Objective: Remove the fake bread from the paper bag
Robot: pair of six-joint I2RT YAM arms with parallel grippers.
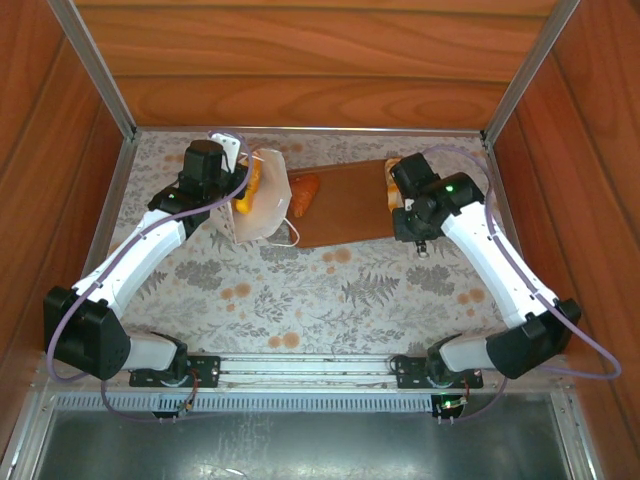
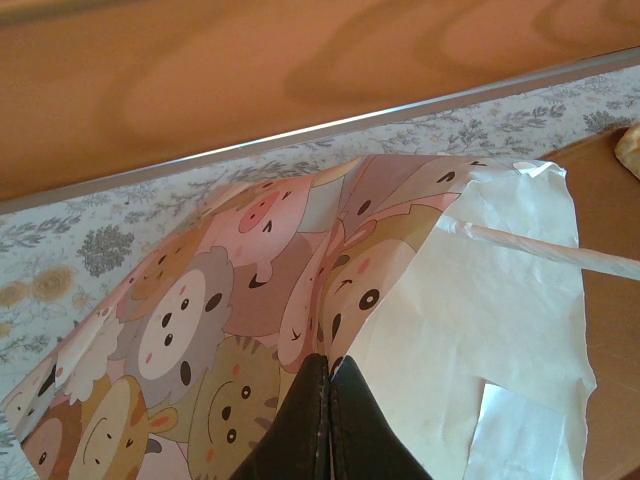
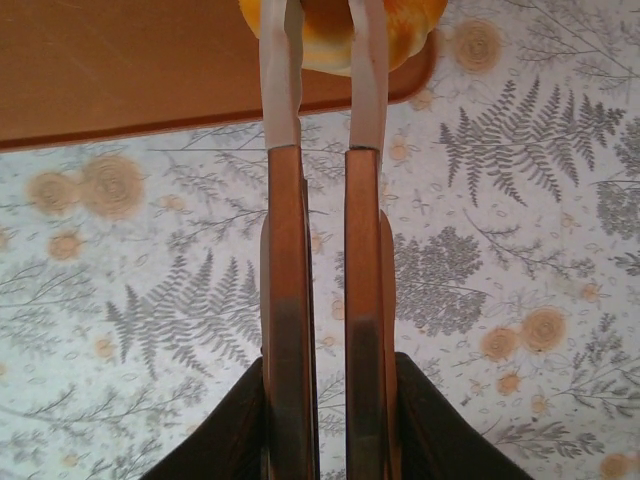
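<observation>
I will use my right gripper to set the golden bread down on the brown board's near corner [image 1: 405, 221] [image 3: 385, 22], away from the paper bag. The golden bread is now held over the board.
The paper bag [image 1: 262, 215] lies tipped at the back left, its mouth toward the brown board [image 1: 345, 215]. My left gripper [image 1: 235, 185] is shut on a fold of the bag [image 2: 480, 300], whose outside shows cartoon animals; its fingers [image 2: 300, 420] are pressed together on the paper. An orange fake bread [image 1: 254, 178] shows inside the bag. A second one [image 1: 305, 195] lies on the board by the bag's mouth. My right gripper [image 3: 325, 10] holds its fingers [image 3: 285, 250] narrowly apart, pinching a golden bread [image 3: 410, 25] over the board's right corner [image 1: 392, 185].
Wooden walls with metal rails close in the back and both sides of the floral tablecloth [image 1: 330, 300]. A white cord handle [image 2: 560, 250] of the bag stretches toward the board. Both arm bases sit at the near edge.
</observation>
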